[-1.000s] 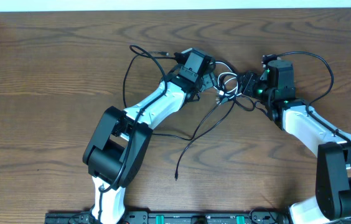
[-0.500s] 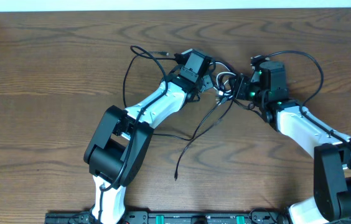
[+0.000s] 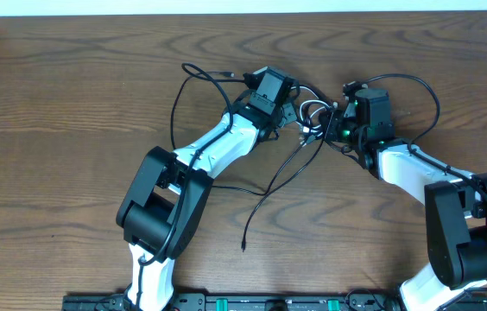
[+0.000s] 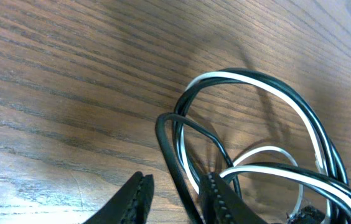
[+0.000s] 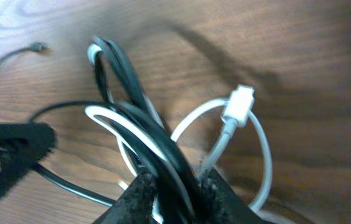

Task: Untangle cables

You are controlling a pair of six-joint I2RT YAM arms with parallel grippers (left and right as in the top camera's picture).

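Note:
A black loop stands up apart from the bundle in the robot's right gripper, so next the left gripper closes on that loop [image 4: 174,167] and draws it away from the bundle.
The cables [image 3: 313,117] form a small black and white knot between my two grippers at mid-table. One long black strand [image 3: 265,194] trails toward the front, and another loops off to the left [image 3: 179,95]. My left gripper [image 3: 294,112] sits at the knot's left side. In its wrist view the fingers [image 4: 137,198] straddle a black cable [image 4: 174,149], with a gap still showing on the left, so this gripper [image 4: 178,200] is open. My right gripper [image 5: 178,196] is shut on a bundle of black and white strands [image 5: 144,134]. A white plug [image 5: 241,101] lies just beyond it.
The right arm's own thick black wire [image 3: 425,91] arcs behind its wrist. The table's back edge [image 3: 243,12] runs along the top. Both arm bases [image 3: 226,302] stand at the front edge. Bare wood surrounds the knot on the left and front right.
My right gripper has slid left into the knot and closed on the strands. The left gripper's jaws have narrowed around a black cable, while its arm has stayed in place.

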